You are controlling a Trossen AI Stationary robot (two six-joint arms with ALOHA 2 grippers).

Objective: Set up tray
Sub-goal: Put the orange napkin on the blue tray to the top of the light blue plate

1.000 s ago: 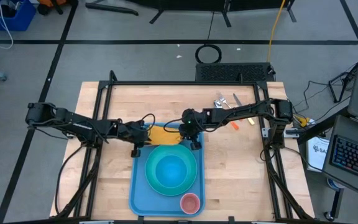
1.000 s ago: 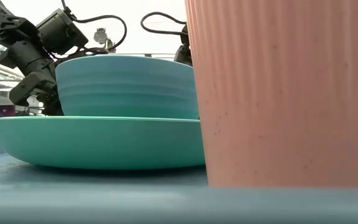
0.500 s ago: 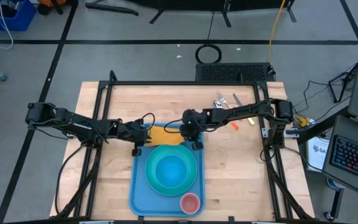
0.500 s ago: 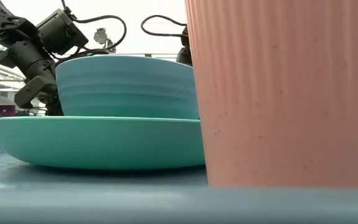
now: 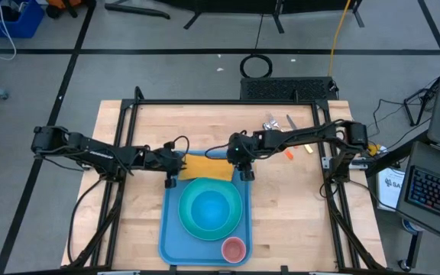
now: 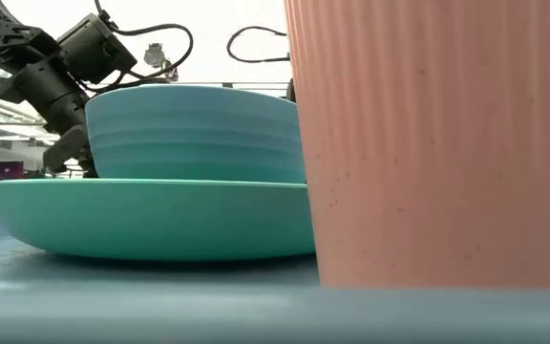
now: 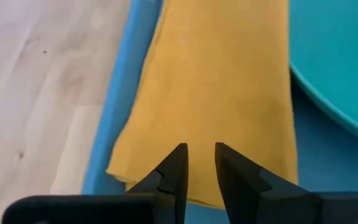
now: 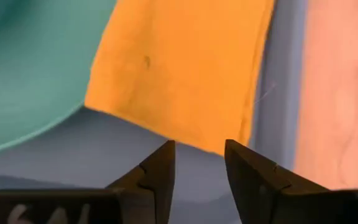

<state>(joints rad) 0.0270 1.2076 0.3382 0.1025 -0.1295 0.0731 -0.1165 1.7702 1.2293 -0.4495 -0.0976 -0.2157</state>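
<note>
The napkin's end edge by my right gripper slants across the tray, so it should pull the corner (image 8: 96, 99) beside the plate straight.
The light-blue tray (image 5: 170, 244) lies on the wooden table and carries a turquoise plate (image 5: 235, 221) with a bowl (image 5: 208, 206) on it, plus a pink cup (image 5: 234, 249) at its near right corner. An orange-yellow napkin (image 5: 205, 166) lies flat across the tray's far end, beside the plate. My left gripper (image 7: 201, 152) stands slightly open over the napkin's left end (image 7: 166, 168). My right gripper (image 8: 199, 152) is open above the tray floor (image 8: 166, 137), just off the napkin's right end (image 8: 185, 74), and holds nothing. My left gripper comes slanting down from the table's left, its fingertips (image 7: 180, 155) over the napkin's left end. I cannot tell whether they touch the cloth; the napkin lies flat on the tray.
Cutlery (image 5: 277, 124) lies on the table at the far right, with a small orange thing (image 5: 289, 155) and a yellow one (image 5: 309, 149) near it. In the low view the cup (image 6: 428, 143) and the plate (image 6: 151, 215) fill the front.
My right gripper has drawn back toward the table's right edge, away from the napkin, which stays flat in the tray. My left gripper has turned a little in place.
</note>
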